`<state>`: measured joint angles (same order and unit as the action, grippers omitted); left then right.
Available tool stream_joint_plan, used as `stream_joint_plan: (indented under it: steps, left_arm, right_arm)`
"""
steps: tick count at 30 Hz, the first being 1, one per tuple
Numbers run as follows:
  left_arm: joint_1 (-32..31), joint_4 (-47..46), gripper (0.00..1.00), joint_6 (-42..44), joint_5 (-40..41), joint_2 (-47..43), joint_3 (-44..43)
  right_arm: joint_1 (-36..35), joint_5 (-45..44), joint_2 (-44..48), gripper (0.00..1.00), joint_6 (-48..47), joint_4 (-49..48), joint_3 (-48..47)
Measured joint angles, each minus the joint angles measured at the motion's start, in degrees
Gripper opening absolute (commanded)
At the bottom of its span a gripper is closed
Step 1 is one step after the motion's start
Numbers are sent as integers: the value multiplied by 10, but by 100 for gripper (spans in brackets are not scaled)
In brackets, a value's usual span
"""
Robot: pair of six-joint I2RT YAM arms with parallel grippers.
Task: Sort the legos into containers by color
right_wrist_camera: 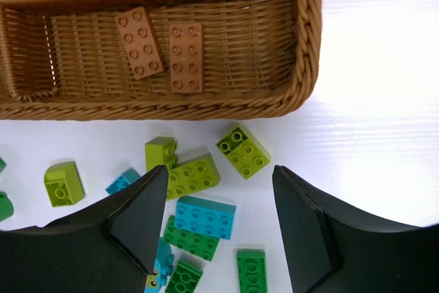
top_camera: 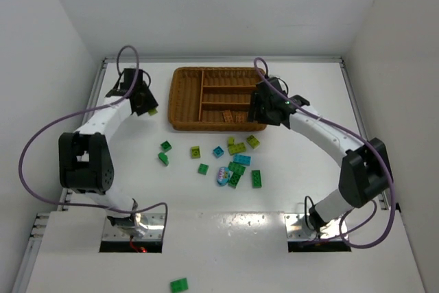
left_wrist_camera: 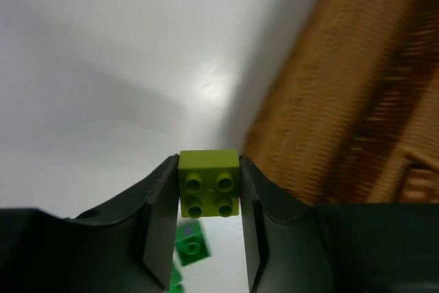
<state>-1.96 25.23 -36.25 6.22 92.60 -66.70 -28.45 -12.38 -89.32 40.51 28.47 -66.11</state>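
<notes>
The robot's left gripper will release the lime green lego in the wicker tray's big empty section (top_camera: pixel 195 94), beside the long divider.
My left gripper (top_camera: pixel 149 109) is shut on a lime green lego (left_wrist_camera: pixel 209 183), held above the table just left of the wicker tray (top_camera: pixel 180 94); the tray's outer wall (left_wrist_camera: pixel 357 94) fills the right of the left wrist view. My right gripper (right_wrist_camera: pixel 219 190) is open and empty, above the pile of loose legos near the tray's front edge (right_wrist_camera: pixel 206 108). Under it lie lime green bricks (right_wrist_camera: pixel 243 151), a teal-blue brick (right_wrist_camera: pixel 204 216) and dark green bricks (right_wrist_camera: pixel 252 271). Two orange-brown bricks (right_wrist_camera: pixel 186 57) lie in the tray's nearest long section.
More loose legos are scattered on the white table: dark green ones (top_camera: pixel 164 152) at the left, a lime one (top_camera: pixel 195 151) and a teal one (top_camera: pixel 218 151) in the middle. One dark green brick (top_camera: pixel 179 284) lies on the near shelf, off the table.
</notes>
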Motion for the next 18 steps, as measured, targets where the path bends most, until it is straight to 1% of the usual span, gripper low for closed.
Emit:
stream_joint_plan:
  steps: [3,6,12,15,18]
  left_arm:
    - [-35,-5,36,0,-9,-14,-52]
    - [-78,-6,35,0,-18,6,-99]
    - [-157,-2,35,-6,-26,111,-203]
    - [-182,-1,35,-12,-30,163,-249]
    - [-193,1,35,-20,-34,200,-283]
  right_arm:
    - [1,-14,17,63,0,3,9]
    - [1,-33,47,63,4,4,31]
    - [1,-67,140,63,20,2,95]
    - [1,-75,171,63,29,4,110]
    - [1,-83,178,63,33,8,115]
